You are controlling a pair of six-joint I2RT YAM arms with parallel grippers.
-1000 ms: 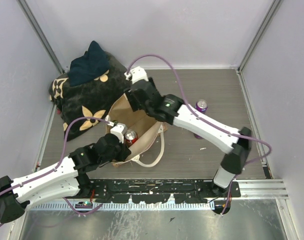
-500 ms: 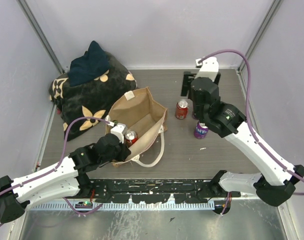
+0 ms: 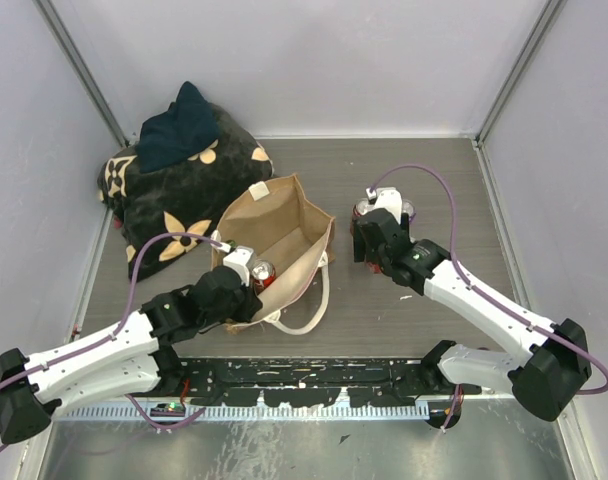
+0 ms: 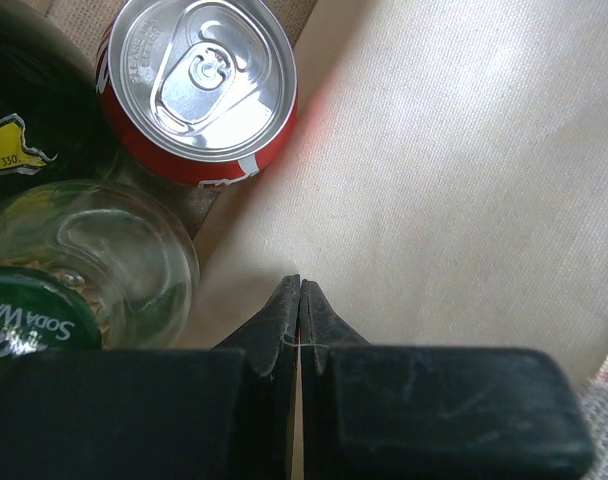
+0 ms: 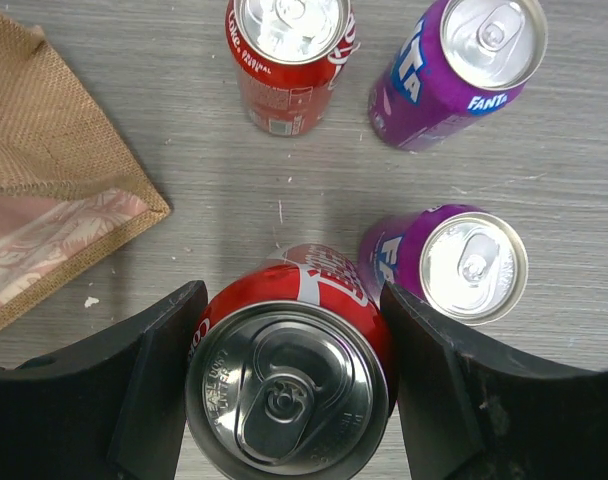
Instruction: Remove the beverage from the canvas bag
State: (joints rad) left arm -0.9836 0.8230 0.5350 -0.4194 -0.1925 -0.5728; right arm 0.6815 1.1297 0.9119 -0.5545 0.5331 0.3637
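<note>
The robot's right gripper should release its red cola can on the table (image 3: 364, 266) (image 5: 280, 213) between the bag and the nearer purple can.
The tan canvas bag (image 3: 279, 225) stands open at the table's middle left, with a red cola can (image 3: 261, 273) inside near its front wall. In the left wrist view this can (image 4: 199, 85) sits beside a glass soda-water bottle (image 4: 74, 270) against the bag's cream lining (image 4: 464, 170). My left gripper (image 3: 244, 292) (image 4: 300, 285) is shut at the bag's front rim, with cream cloth showing between the fingers. My right gripper (image 3: 369, 245) (image 5: 294, 295) is right of the bag, its jaws closed against both sides of another red cola can (image 5: 289, 390) over the table.
A red can (image 5: 289, 50) and two purple Fanta cans (image 5: 464, 65) (image 5: 454, 265) stand on the table just beyond and right of the right gripper. The bag's corner (image 5: 44, 150) lies to its left. A black flowered cushion (image 3: 179, 195) with navy cloth (image 3: 179, 125) sits at the back left.
The right arm left the bag, swung over to the right side, then came down low beside the standing cans with a red can between its jaws. The left arm has not moved.
</note>
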